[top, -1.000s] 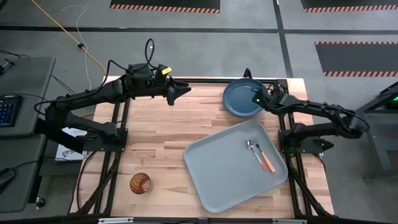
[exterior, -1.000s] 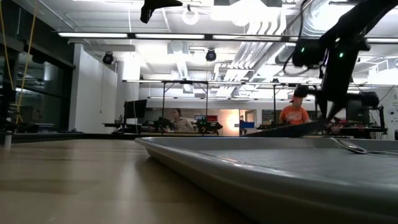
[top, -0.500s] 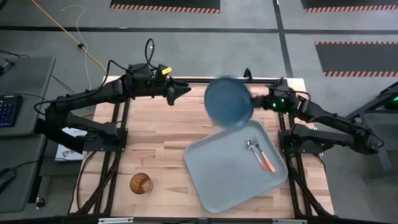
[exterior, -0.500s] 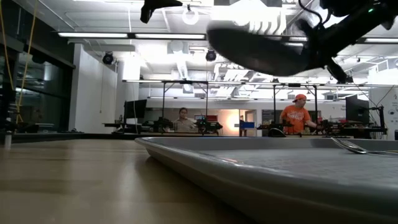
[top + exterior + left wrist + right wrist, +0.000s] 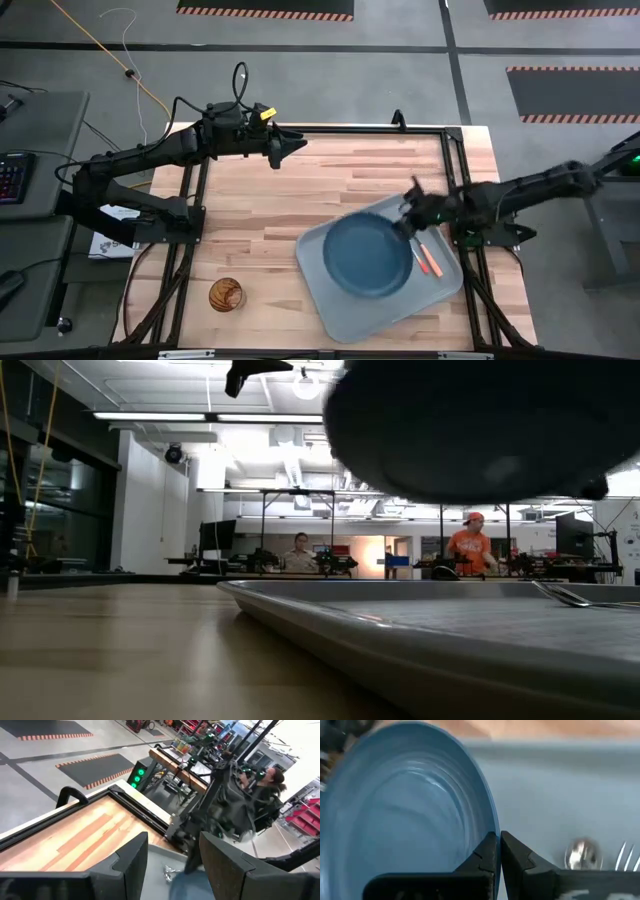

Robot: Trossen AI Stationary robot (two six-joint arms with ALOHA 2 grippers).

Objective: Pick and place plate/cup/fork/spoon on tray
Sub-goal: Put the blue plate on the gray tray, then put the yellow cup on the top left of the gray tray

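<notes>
My right gripper needs to set the dark teal plate down flat on the tray [image 5: 367,281] next to the spoon and fork.
The dark teal plate [image 5: 367,255] hangs over the pale grey-blue tray [image 5: 345,310], held by my right gripper [image 5: 409,225] at its right edge. In the low view the plate [image 5: 480,430] shows from below, above the tray [image 5: 400,635]. The fork's orange handle [image 5: 432,264] lies on the tray's right part. The fork tines [image 5: 627,856] and the spoon bowl [image 5: 580,853] lie beside the plate. The amber cup [image 5: 226,294] stands on the table near the front left. My left gripper [image 5: 292,146] is open and empty, high over the table's far left. My right gripper pinches the plate's raised rim [image 5: 492,827] between its two fingers, at the plate's right edge. The fingers come from the table's right side, slanting down. The plate is lifted clear of the tray with its hollow side up.
The wooden table [image 5: 260,220] shows bare wood left of the tray and along its far side. A black frame rail [image 5: 455,170] runs along the right edge. People stand in the room beyond the table [image 5: 472,545].
My right gripper has lifted the plate off the table's far right corner, swung it up and tilted, then carried it toward the near edge. The plate now hangs over the tray. My left arm has kept still.
</notes>
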